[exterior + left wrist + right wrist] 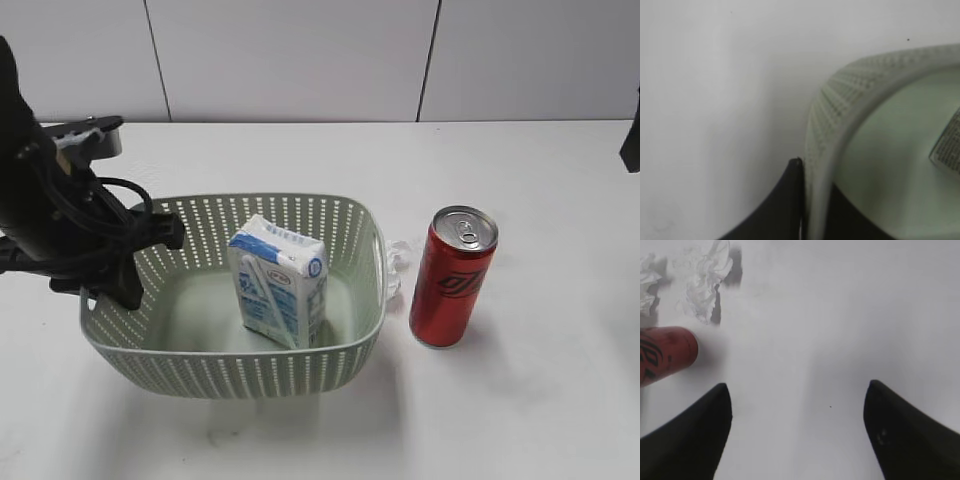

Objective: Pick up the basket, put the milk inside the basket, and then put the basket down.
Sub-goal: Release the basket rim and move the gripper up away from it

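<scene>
Next, my left gripper releases the basket on the white table, closer to the wall (283,232), next to the crumpled white tissues.
The pale sage-green basket (330,362) is held up in the air above the middle left of the white table. The white and blue milk carton (278,280) stands inside it, leaning a little. My left gripper (120,285) is shut on the basket's left rim; in the left wrist view its dark fingers (815,187) pinch the perforated wall (840,100), one outside and one inside. A corner of the milk (949,147) shows at the right edge there. My right gripper (797,390) is open and empty above bare table, right of the basket.
A tall red soda can (452,277) stands upright right of the basket and shows in the right wrist view (662,355). Crumpled white tissues (400,258) lie between can and basket; they also show in the right wrist view (702,280). A wall runs behind the table.
</scene>
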Motion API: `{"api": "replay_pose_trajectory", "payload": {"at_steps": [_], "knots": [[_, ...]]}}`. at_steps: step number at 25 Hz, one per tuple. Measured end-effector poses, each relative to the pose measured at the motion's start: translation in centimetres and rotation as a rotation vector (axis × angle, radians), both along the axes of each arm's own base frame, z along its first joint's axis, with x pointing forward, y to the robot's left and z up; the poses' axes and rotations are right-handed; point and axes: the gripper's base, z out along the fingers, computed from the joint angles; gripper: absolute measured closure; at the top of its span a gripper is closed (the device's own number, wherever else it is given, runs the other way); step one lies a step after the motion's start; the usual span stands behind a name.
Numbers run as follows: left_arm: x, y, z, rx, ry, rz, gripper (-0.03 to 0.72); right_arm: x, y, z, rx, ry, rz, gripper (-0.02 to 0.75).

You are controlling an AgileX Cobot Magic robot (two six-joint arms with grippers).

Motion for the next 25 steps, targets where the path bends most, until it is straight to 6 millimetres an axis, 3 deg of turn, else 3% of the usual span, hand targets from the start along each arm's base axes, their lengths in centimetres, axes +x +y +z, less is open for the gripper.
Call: {"api": "replay_pose_trajectory", "payload": {"at_steps": [6,11,19,25], "knots": [[2.8,1.0,1.9,0.008,-0.062,0.000,0.688,-5.2,-0.2,2.0,0.037,-0.080,0.010,0.106],[6.8,0.3,3.0,0.006,-0.090,0.002,0.688,-9.9,-0.6,1.1,0.039,-0.134,0.011,0.126],[12.7,-2.0,0.8,0.025,-0.082,-0.022,0.688,-16.9,-1.2,-2.4,0.066,-0.222,-0.032,0.140],[15.0,-2.8,-2.4,0.040,-0.043,-0.022,0.688,-20.6,-1.7,-4.4,0.061,-0.306,-0.032,0.145]]}}
